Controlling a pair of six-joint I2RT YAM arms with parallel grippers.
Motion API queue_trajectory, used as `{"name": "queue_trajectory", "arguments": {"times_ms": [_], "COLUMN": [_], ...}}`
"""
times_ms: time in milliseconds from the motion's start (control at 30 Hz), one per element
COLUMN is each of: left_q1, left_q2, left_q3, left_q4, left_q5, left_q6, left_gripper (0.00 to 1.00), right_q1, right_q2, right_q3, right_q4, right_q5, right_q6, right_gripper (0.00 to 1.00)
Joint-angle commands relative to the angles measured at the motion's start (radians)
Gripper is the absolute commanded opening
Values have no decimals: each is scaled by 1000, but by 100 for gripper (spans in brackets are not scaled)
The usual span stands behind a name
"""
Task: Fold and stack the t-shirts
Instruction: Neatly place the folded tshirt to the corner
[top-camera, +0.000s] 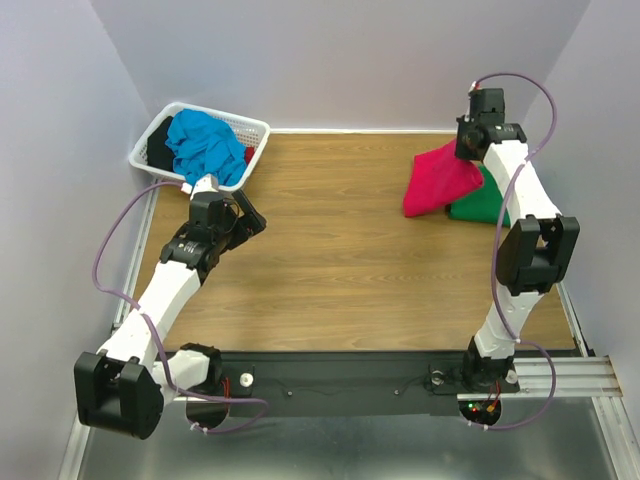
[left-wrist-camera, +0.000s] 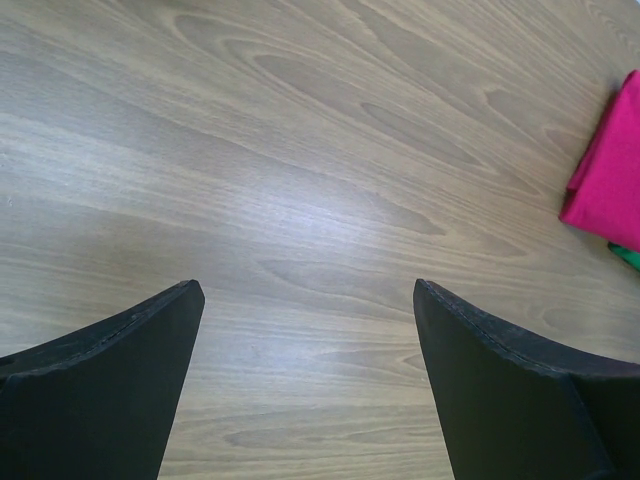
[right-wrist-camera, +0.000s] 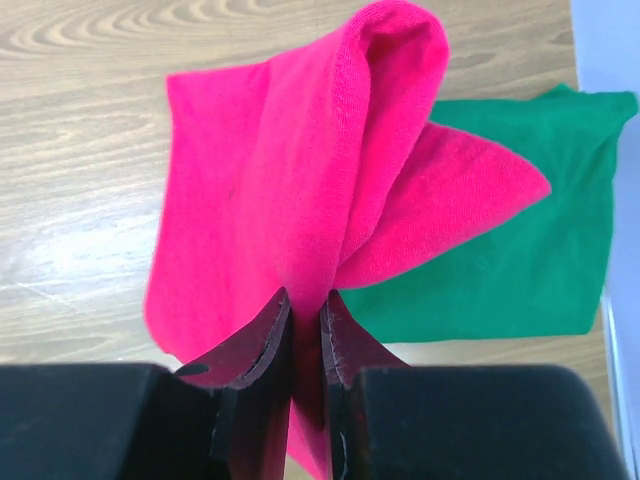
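Observation:
The robot's right gripper needs to lay the crimson-pink t-shirt down spread squarely over the green t-shirt (top-camera: 486, 187) (right-wrist-camera: 480, 222).
The crimson-pink t-shirt (top-camera: 438, 180) hangs in a folded drape at the far right of the table. My right gripper (top-camera: 465, 150) is shut on a pinch of its cloth, lifting one edge. In the right wrist view the pink t-shirt (right-wrist-camera: 290, 190) runs up from between the jaws of the right gripper (right-wrist-camera: 305, 297). Part of it lies over the green t-shirt (right-wrist-camera: 520, 260), which rests flat beneath (top-camera: 484, 203). The turquoise-blue t-shirt (top-camera: 207, 145) is bunched in the basket. My left gripper (top-camera: 254, 217) hovers open over bare wood (left-wrist-camera: 308, 290), holding nothing.
The white lattice laundry basket (top-camera: 256, 127) stands at the far left corner, just behind my left arm, with some dark cloth under the blue tee. Grey walls close in the table at the back and sides. The left wrist view catches the pink tee's edge (left-wrist-camera: 610, 170).

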Motion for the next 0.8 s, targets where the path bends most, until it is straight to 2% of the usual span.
{"name": "queue_trajectory", "arguments": {"times_ms": [0,500,767], "left_q1": [-2,-2,0], "left_q2": [1,7,12], "left_q3": [0,0,-9], "left_q4": [3,0,3], "left_q5": [-30,-44,-42], "left_q6": [5,6,2], "left_gripper": [98,98,98], "right_q1": [-22,-88,-123], "right_q2": [-54,-20,-20], "right_q3": [118,268,276], "right_q4": [-15,-115,-127], "right_q5": [-25,-33,-68], "right_q6": [-25,-40,-50], "right_gripper": [0,0,1]}}
